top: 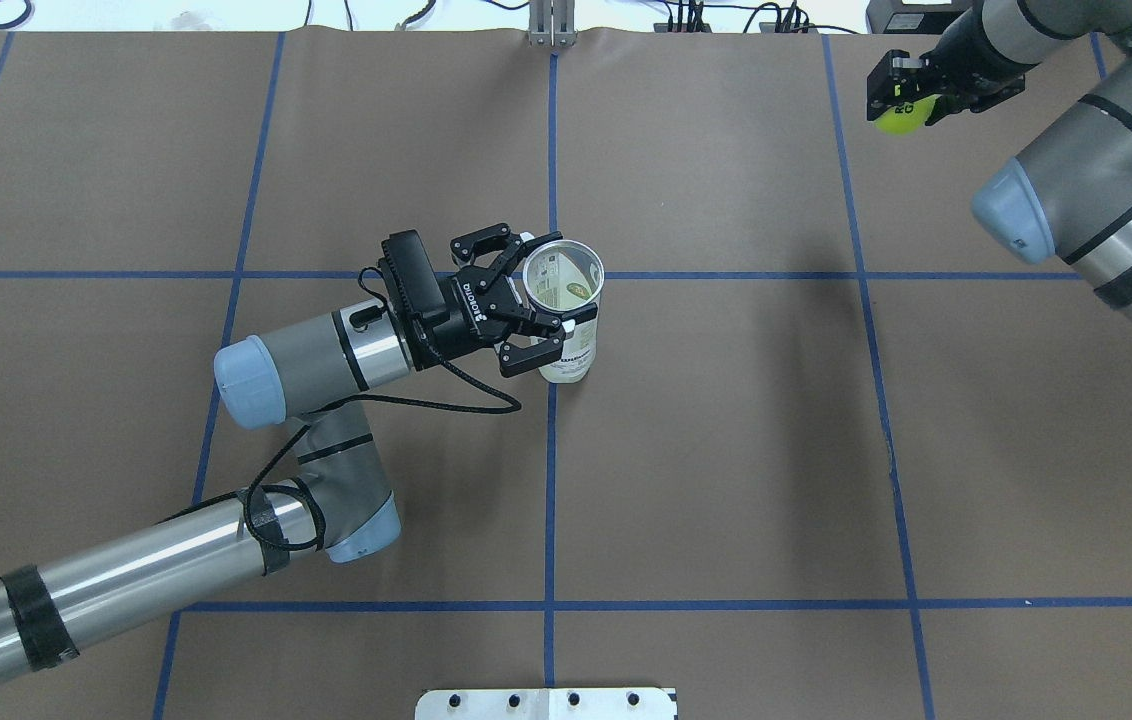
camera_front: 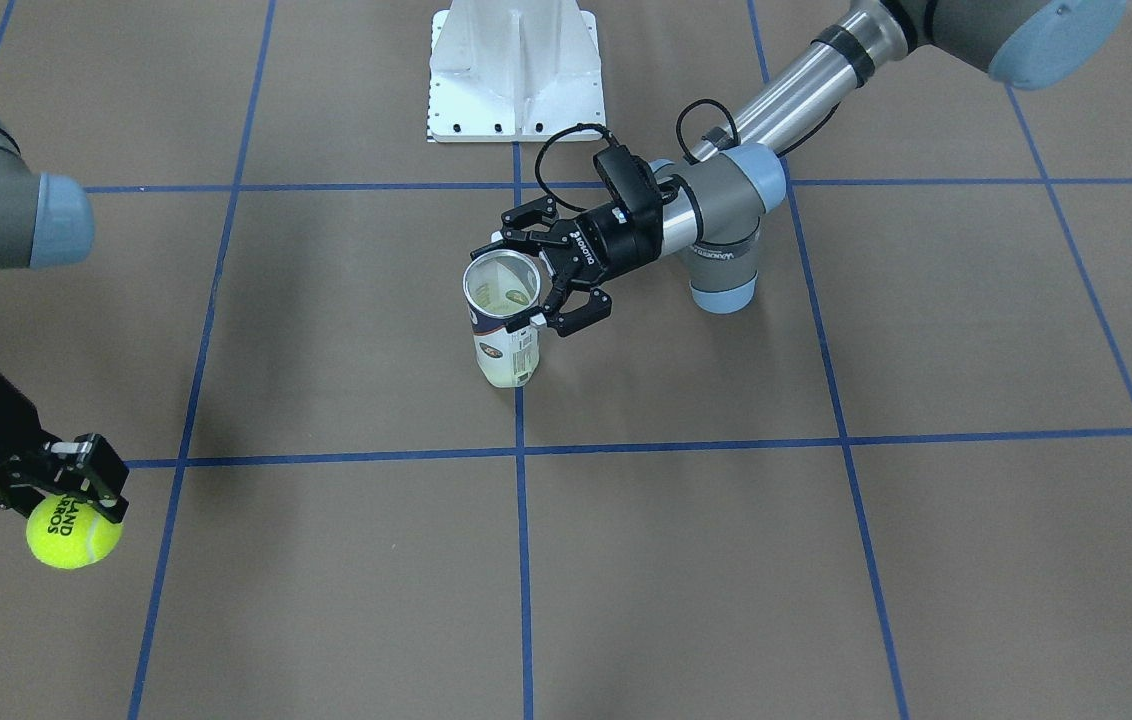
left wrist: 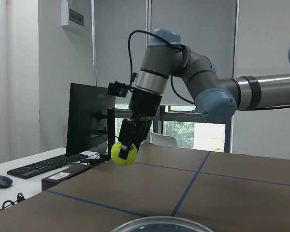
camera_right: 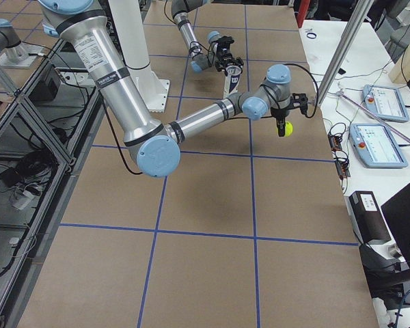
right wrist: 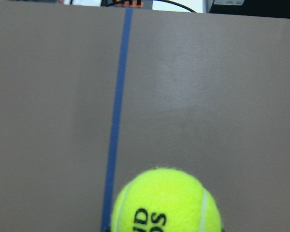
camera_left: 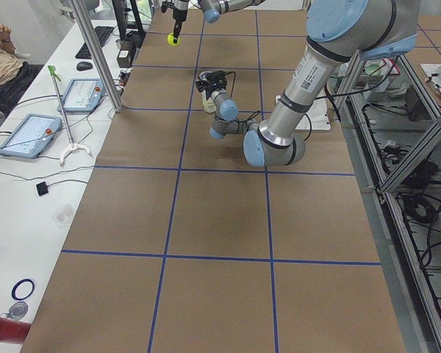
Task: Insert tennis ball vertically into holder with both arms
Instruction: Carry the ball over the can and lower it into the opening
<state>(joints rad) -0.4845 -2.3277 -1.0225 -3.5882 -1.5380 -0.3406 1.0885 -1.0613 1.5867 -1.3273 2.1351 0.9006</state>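
Next, my right gripper lets go of the tennis ball in the silver-rimmed opening of the holder (camera_front: 503, 270), next to the fingers of my left gripper.
The holder (camera_front: 504, 335) is a clear can with a silver rim and stands upright, mouth up, at the table's middle; it also shows in the overhead view (top: 566, 330). My left gripper (camera_front: 518, 280) comes in level from the side, its jaws clasping the can's upper part (top: 550, 283). My right gripper (camera_front: 76, 495) is shut on a yellow-green tennis ball (camera_front: 74, 533) and holds it above the table, far to the robot's right and away from the holder (top: 901, 118). The ball fills the bottom of the right wrist view (right wrist: 165, 205). It also shows in the left wrist view (left wrist: 124, 153).
A white pedestal base (camera_front: 516, 70) stands at the robot's side of the table. Blue tape lines (top: 551, 450) grid the brown table cover. A side desk with tablets (camera_left: 29, 132) and a monitor (left wrist: 89, 118) runs along the far edge.
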